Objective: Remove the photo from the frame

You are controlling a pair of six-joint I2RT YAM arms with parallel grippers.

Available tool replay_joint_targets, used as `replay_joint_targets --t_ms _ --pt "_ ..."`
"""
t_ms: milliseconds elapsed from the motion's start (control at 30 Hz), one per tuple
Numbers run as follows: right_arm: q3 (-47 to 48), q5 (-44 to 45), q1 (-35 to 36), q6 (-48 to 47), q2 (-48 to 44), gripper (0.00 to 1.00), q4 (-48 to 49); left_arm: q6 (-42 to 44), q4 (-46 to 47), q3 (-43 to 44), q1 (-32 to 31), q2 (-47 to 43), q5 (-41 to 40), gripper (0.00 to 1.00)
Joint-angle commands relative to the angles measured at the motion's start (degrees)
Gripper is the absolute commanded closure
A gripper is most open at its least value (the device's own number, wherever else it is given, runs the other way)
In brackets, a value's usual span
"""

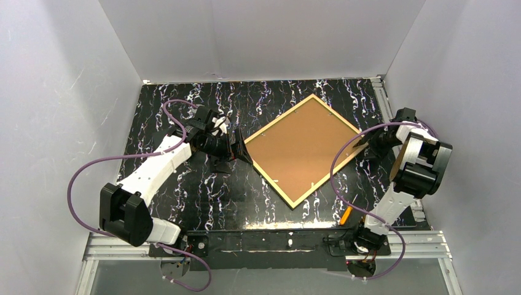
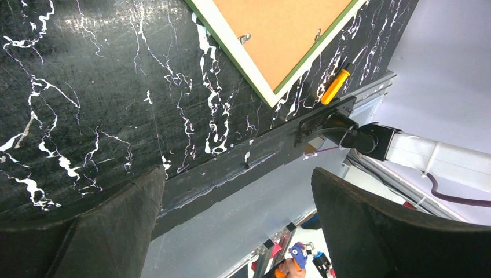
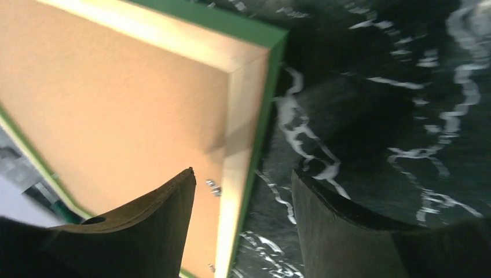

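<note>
The orange-handled tool is next for my right gripper, which should move to it and close on its handle's end (image 1: 349, 208) next to the metal blade.
The frame (image 1: 268, 174) lies face down on the black marbled table, turned like a diamond, light wood back edges up. The plain brown backing board (image 1: 302, 146) fills it. The photo is hidden under the board. My left gripper (image 1: 241, 152) is open and empty, just left of the frame's left corner. In the left wrist view the table's front edge shows beyond the gripper, with the frame (image 2: 231, 43)'s near corner at the top. My right gripper (image 1: 362, 142) is open at the frame's right corner. In the right wrist view its jaws (image 3: 243, 176) straddle the frame's wood edge (image 3: 237, 133), one finger over the board (image 3: 116, 104).
Small metal retaining tabs (image 3: 213, 186) sit along the frame's inner edge. An orange-handled tool (image 1: 345, 215) lies near the right arm's base; it also shows in the left wrist view (image 2: 334, 87). White walls enclose the table on three sides. A metal rail (image 1: 246, 247) runs along the front.
</note>
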Motion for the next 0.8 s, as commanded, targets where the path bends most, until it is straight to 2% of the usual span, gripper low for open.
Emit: replay_joint_targets --t_ms 0,167,300,567,700,767 --pt "2.3 13.8 -0.1 -4.4 -1.9 0.30 -4.0 -0.2 -3.3 -0.9 -0.2 -0.4 2.9 0.02" --pt "-2.0 24.9 1.6 1.3 -10.3 0.28 -7.6 -0.2 -3.1 -1.1 -0.2 -0.3 3.3 0.02" --pt "-7.2 29.8 7.5 7.2 -18.2 0.28 -13.0 -0.6 -2.8 -1.1 -0.2 -0.1 4.4 0.02" --pt "-21.3 30.0 20.2 15.6 -38.7 0.28 -19.4 -1.3 -1.8 -1.4 -0.2 -0.2 5.8 0.02" --pt "-25.6 31.1 21.5 19.6 -47.8 0.28 -23.4 -1.7 -1.3 -1.5 -0.2 0.1 6.3 0.02" --pt "-25.9 28.9 22.2 21.4 -49.8 0.27 -24.7 -1.8 -1.2 -1.6 -0.2 0.2 6.4 0.02"
